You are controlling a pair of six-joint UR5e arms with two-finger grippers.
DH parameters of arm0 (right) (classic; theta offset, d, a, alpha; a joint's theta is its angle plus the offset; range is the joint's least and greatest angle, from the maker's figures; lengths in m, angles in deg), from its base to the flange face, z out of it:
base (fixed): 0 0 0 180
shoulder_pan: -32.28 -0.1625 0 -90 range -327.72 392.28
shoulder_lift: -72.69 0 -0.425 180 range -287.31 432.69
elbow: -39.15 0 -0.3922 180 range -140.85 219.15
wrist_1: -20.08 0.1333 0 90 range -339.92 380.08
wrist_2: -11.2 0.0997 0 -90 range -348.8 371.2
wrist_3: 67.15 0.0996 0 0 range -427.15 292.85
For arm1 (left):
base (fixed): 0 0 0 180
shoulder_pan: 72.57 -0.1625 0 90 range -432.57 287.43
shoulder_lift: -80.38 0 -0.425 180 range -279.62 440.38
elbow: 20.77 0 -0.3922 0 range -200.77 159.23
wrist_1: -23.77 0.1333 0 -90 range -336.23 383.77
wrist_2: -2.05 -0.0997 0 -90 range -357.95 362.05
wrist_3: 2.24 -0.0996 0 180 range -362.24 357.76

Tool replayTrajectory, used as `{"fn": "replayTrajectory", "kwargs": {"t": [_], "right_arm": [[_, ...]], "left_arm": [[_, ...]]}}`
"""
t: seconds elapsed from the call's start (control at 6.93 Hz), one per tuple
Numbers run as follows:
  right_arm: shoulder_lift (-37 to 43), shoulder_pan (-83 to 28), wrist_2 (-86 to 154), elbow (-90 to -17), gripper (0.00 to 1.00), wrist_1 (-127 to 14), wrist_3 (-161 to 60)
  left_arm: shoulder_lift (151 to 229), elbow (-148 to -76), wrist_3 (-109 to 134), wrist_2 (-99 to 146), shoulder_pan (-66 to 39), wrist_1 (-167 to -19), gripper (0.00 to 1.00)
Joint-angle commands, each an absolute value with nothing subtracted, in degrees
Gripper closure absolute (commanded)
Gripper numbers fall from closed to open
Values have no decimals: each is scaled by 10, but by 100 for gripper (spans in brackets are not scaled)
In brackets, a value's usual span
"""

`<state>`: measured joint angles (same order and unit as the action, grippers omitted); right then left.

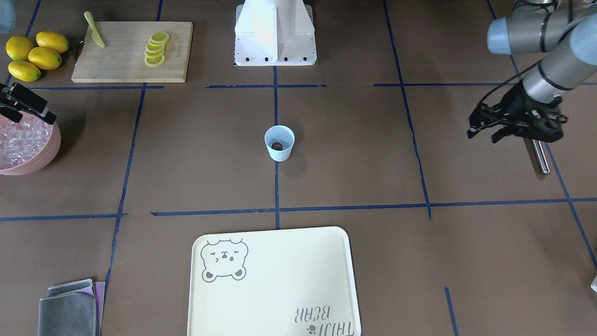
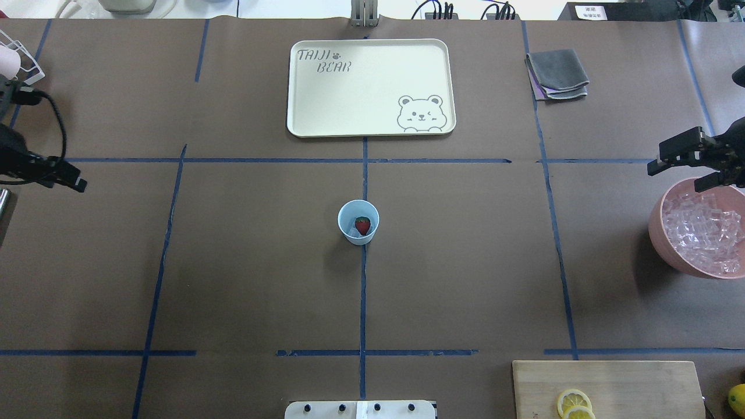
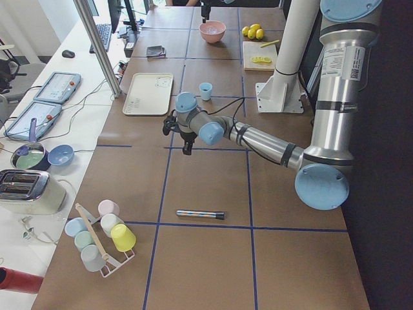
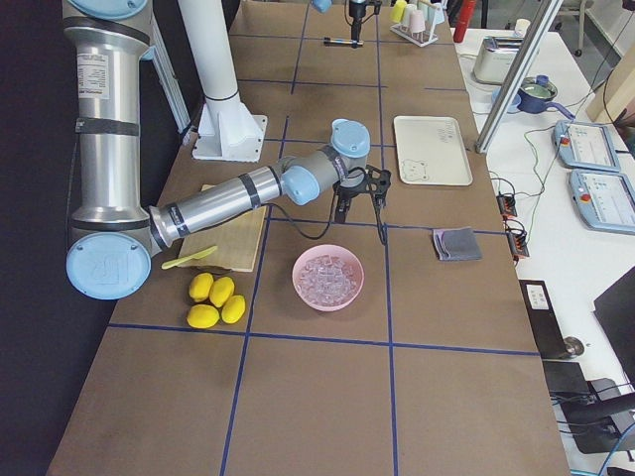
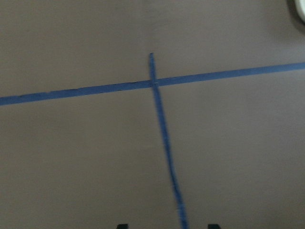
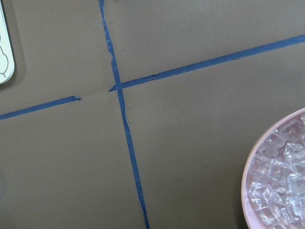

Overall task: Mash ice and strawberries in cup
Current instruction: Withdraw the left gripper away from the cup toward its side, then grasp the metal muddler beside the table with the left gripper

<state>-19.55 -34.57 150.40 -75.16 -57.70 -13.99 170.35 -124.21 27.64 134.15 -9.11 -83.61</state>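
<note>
The robot's left gripper needs to grip the silver body of the metal rod (image 1: 538, 151), slightly short of the rod's rounded end, to mash with it.
The pale-blue cup (image 2: 351, 210) stands upright at the table's centre, also in the front view (image 1: 279, 151). A dark-red strawberry (image 2: 362, 225) lies inside it, beside something whitish that may be ice. More ice (image 2: 701, 230) fills the pink bowl (image 2: 657, 233) at my far right. My right gripper (image 2: 675, 177) is open and empty, above the bowl's far rim. My left gripper (image 1: 482, 136) is open and empty, above the table at my far left; its fingertips (image 5: 122, 225) stand apart in the left wrist view.
A metal rod (image 1: 536, 156) lies on the table below my left gripper. A cream bear tray (image 2: 314, 93) and folded cloths (image 2: 557, 73) are at the far side. A cutting board (image 1: 126, 65) carries lemon slices (image 1: 156, 49) and a knife (image 1: 94, 30), with lemons (image 1: 35, 55) beside.
</note>
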Motion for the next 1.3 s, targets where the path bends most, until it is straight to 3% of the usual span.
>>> {"fn": "replayTrajectory", "kwargs": {"t": [0.0,0.43,1.16], "right_arm": [[-198,-354,1504,-754,1,-577,-145],[-205,-354,1505,-762,1,-577,-145],[-206,-353,1505,-764,1,-577,-144]], "left_arm": [[1660,-1168,168,1347,-18,-837,31],[1664,-1071,164,1347,1,-876,30],[1709,-1014,229,1350,-3,-911,31]]}}
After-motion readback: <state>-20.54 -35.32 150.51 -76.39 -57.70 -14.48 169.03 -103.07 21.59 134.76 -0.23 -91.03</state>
